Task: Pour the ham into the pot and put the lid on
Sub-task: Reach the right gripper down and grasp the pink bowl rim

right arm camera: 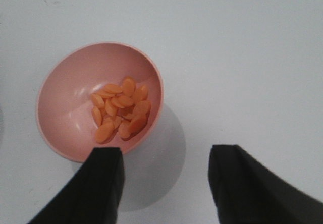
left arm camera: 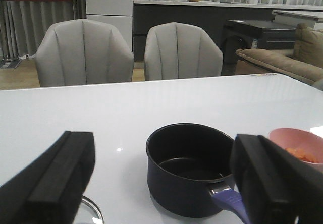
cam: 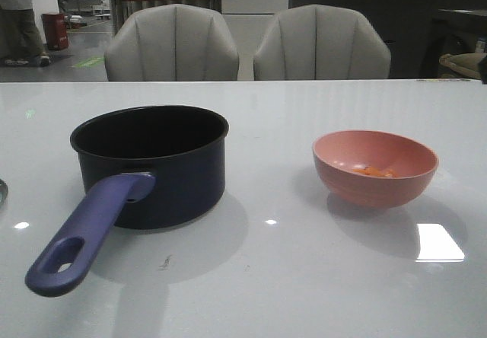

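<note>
The pink bowl's rim (cam: 435,157) (right arm camera: 154,125), on the side farthest from the dark navy pot, is the next place my right gripper needs to go to and close on.
The dark navy pot (cam: 152,163) stands empty at the left of the white table, its purple-blue handle (cam: 84,231) pointing to the near left. It also shows in the left wrist view (left arm camera: 189,166). The ham (right arm camera: 120,108), small orange pieces, lies in the pink bowl (cam: 375,167) on the right. The lid (left arm camera: 91,211) shows only as a glass edge with a metal rim, at the table's left edge (cam: 2,192). My left gripper (left arm camera: 161,183) is open and empty, short of the pot. My right gripper (right arm camera: 164,178) is open and empty above the table beside the pink bowl (right arm camera: 65,113).
Two grey chairs (cam: 171,45) stand behind the table's far edge. A sofa (left arm camera: 282,62) and a dark counter lie beyond on the right. A bright light reflection (cam: 440,241) lies on the table near the bowl.
</note>
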{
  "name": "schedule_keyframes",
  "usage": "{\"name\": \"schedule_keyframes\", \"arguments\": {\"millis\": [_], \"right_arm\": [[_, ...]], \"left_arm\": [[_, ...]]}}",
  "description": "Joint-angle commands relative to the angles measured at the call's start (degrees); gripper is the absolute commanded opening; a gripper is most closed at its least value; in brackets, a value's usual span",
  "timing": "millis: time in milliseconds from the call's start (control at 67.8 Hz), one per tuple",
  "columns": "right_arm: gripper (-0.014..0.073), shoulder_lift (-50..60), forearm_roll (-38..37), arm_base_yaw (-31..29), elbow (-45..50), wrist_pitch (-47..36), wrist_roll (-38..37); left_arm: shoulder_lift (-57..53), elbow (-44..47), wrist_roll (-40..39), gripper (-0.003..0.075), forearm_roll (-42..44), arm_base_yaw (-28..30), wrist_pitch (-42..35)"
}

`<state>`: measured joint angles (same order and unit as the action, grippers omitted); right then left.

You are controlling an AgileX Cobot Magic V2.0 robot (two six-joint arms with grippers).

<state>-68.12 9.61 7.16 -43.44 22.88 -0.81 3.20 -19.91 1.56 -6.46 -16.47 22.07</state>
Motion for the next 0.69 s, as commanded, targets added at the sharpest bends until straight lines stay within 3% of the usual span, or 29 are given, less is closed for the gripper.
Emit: {"name": "schedule_keyframes", "arguments": {"millis": [0, 590, 679], "right_arm": [[0.0484, -5.96, 0.49, -0.11, -6.57, -1.05, 0.01], [0.0482, -31.11, 1.11, -0.11, -21.18, 0.38, 0.01], [0.0435, -32.98, 2.15, -0.11, -22.22, 0.70, 0.01]], "left_arm": [[0.71, -1.51, -0.18, 0.0583, -0.38, -0.51, -4.38], [0.71, -1.51, -0.18, 0.0583, -0.38, -0.51, -4.35], [0.71, -1.51, -0.18, 0.0583, -0.38, -0.51, -4.35]]}}
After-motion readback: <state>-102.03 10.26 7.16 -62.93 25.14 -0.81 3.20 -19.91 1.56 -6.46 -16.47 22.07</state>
